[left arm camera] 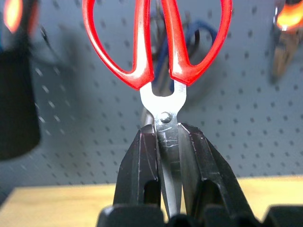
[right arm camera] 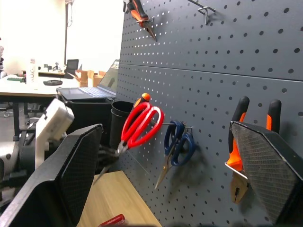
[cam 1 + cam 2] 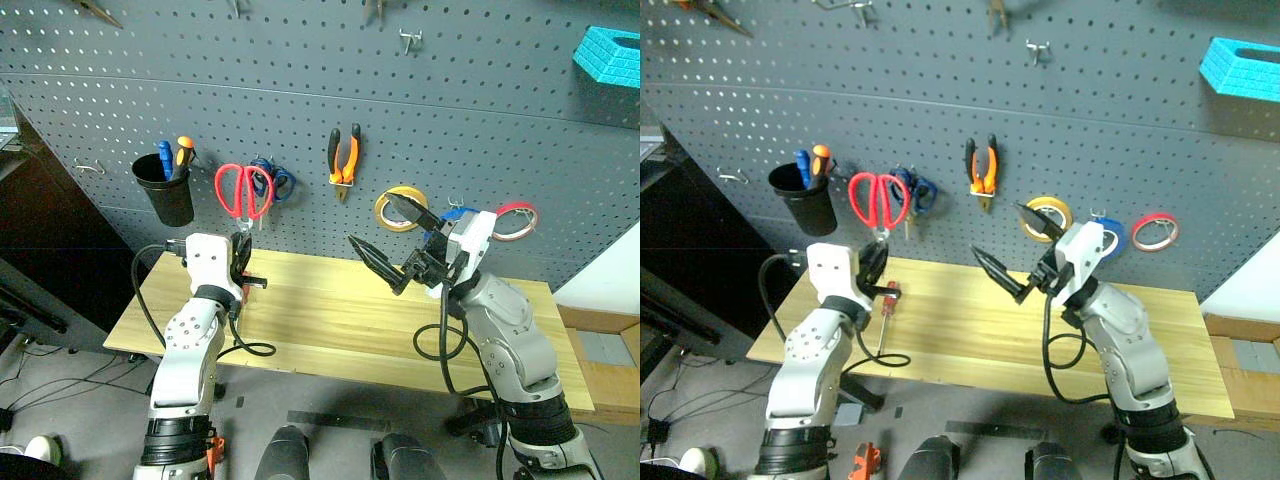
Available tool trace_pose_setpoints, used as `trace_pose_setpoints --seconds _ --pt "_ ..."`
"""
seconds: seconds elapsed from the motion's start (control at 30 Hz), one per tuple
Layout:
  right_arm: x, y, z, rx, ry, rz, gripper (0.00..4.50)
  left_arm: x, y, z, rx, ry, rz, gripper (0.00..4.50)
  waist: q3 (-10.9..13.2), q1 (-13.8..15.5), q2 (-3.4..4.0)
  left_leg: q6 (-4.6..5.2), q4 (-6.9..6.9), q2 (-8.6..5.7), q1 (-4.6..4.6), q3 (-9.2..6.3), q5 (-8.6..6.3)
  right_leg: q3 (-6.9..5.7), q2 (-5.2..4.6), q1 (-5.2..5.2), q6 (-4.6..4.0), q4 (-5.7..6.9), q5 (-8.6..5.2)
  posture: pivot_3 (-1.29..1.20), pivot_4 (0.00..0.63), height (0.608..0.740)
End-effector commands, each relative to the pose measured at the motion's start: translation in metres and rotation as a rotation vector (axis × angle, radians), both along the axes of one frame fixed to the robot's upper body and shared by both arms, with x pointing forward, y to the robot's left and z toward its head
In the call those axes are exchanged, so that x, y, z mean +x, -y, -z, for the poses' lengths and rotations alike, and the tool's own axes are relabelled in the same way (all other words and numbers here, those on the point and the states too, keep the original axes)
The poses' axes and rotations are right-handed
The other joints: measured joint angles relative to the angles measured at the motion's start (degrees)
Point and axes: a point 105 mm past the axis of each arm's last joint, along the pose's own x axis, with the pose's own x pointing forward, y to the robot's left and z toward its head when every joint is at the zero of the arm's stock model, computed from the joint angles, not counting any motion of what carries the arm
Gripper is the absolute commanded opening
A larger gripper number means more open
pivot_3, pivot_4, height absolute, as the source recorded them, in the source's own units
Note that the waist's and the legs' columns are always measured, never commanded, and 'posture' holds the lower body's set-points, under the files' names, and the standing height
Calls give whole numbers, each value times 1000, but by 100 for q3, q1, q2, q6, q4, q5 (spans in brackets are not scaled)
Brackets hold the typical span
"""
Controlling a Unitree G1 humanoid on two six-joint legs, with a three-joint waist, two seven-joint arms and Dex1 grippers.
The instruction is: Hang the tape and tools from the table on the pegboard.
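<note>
The red-handled scissors, now held up against the pegboard, will hang on the hook holding the blue-handled scissors (image 3: pixel 263 197) (image 1: pixel 174 68), in front of them, when my left gripper lets go of them there.
My left gripper (image 1: pixel 168 130) is shut on the silver blades of the red-handled scissors (image 1: pixel 156 42). It holds them handles up against the pegboard (image 3: pixel 300 80), just in front of the blue-handled scissors (image 2: pixel 177 142). The orange-and-black pliers (image 3: pixel 344 160) hang on the board. The blue tape (image 3: pixel 1112 236) also hangs there, partly hidden behind my right wrist. A red-handled screwdriver (image 3: pixel 887 298) lies on the table (image 3: pixel 330 310) beside my left arm. My right gripper (image 3: pixel 392 240) stands open and holds nothing, raised over the table in front of the yellow roll (image 3: pixel 400 208).
A black cup (image 3: pixel 165 188) holding screwdrivers hangs at the left of the board. A red roll (image 3: pixel 517 220) hangs at the right and a blue basket (image 3: pixel 610 55) sits high up. Bare hooks (image 3: pixel 410 40) stick out near the top. Cables trail from both arms across the table.
</note>
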Motion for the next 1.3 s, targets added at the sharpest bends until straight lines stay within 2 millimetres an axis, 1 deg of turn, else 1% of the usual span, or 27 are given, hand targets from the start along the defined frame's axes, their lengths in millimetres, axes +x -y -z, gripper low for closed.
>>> trace_pose_setpoints --seconds 0.03,0.3,0.53,0.67,0.77,0.93,1.07,1.13,1.17,1.2,1.3 --pt "-7 -2 -10 11 39 -10 4500 8 3 -14 1 27 33 249 0 -2 0 0 0 0 0 0 0 0 0 0 0 0 0 210 74 740" --pt "-7 -2 -10 9 32 4 4500 13 2 -16 12 16 47 249 0 -8 0 0 0 0 0 -1 0 0 0 0 0 0 0 199 79 740" --pt "-6 -3 -9 6 30 9 4500 19 7 -17 27 4 70 249 0 -10 0 0 2 0 0 0 0 0 0 0 0 1 0 196 81 740" --pt "-6 -3 -8 1 29 13 4500 20 8 -18 64 6 81 249 0 -11 0 0 1 0 0 0 0 0 0 0 0 1 0 195 82 740" --pt "-5 -2 -7 1 26 19 4500 20 7 -17 75 -7 84 249 0 -18 0 0 1 0 0 0 0 1 0 0 0 1 0 193 85 740" --pt "-5 -2 -7 -1 24 21 4500 24 1 -18 63 -18 66 249 0 -17 0 0 1 0 0 0 0 0 0 0 0 1 0 192 87 740" --pt "-6 -3 -6 -2 24 21 4500 26 0 -19 68 -21 66 249 0 -18 0 0 1 0 0 0 0 0 0 0 0 1 0 189 89 740" --pt "-6 -2 -6 -3 24 21 4500 26 0 -21 72 -13 65 972 0 -18 0 0 1 0 -1 0 0 0 0 0 0 1 0 187 91 740" --pt "-6 -2 -6 -4 23 21 4500 26 0 -20 73 -12 65 1163 0 -19 0 0 1 0 0 0 0 0 0 0 0 1 0 187 91 740" --pt "-7 -2 -6 -4 23 21 4500 26 0 -20 74 -11 65 1570 0 -19 0 0 0 0 0 0 0 0 0 0 0 1 0 185 94 740" --pt "-8 -2 -5 -8 24 19 4500 23 0 -17 74 -16 63 2535 1 -25 0 0 1 0 0 0 0 0 0 -1 0 1 0 180 101 740"
